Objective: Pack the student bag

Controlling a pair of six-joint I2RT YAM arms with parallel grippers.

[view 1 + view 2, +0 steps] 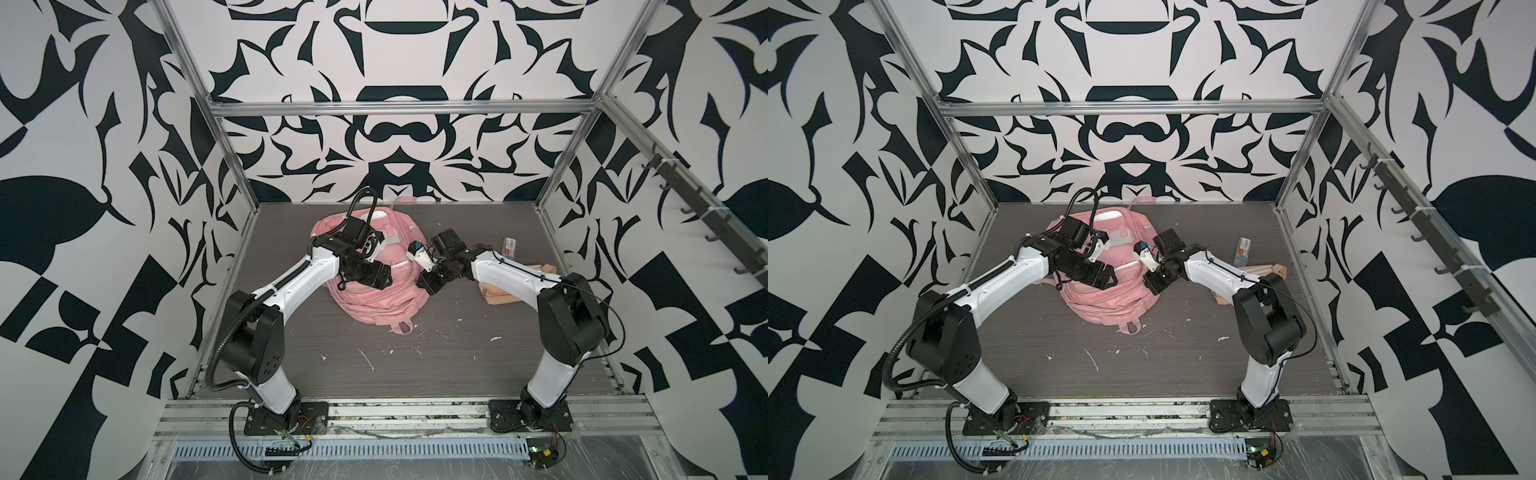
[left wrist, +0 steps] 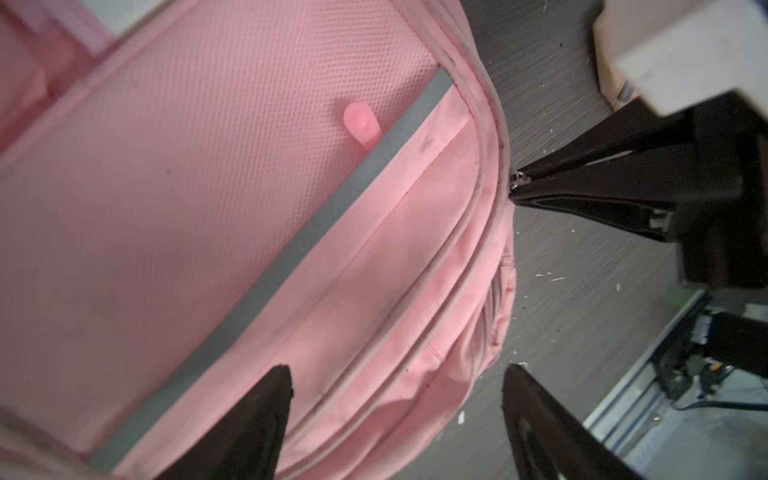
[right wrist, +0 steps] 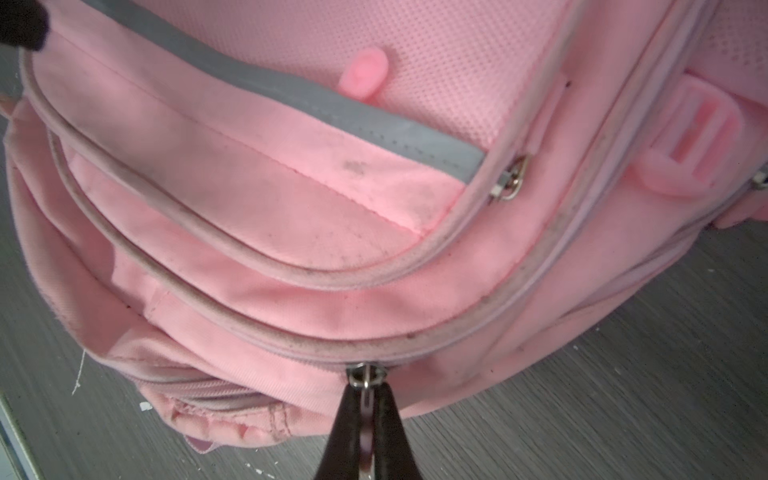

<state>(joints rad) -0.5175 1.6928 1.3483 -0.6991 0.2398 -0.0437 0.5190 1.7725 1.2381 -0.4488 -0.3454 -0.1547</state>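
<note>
The bag's rim is slack next to the zipper pull in the robot's right gripper, so the left gripper should pinch the piping (image 2: 366,364) and hold the bag steady before the robot unzips it.
The student bag (image 1: 374,303) is a pink backpack lying in the middle of the table, front pockets up, seen in both top views (image 1: 1100,301). My right gripper (image 3: 368,384) is shut on a metal zipper pull (image 3: 367,375) at the bag's right edge. The left wrist view shows the same grip (image 2: 517,183) from the side. My left gripper (image 2: 399,376) is open and empty. It hovers over the bag's (image 2: 249,216) rim, with one fingertip over the fabric and the other over the table. A grey reflective strip (image 3: 332,120) crosses the front pocket.
A beige-peach pouch (image 1: 496,296) lies on the table to the right, partly behind my right arm. Farther back right lies a small clear packet with a red label (image 1: 510,247). White flecks dot the dark table (image 1: 415,374) in front of the bag. Metal frame posts stand at the corners.
</note>
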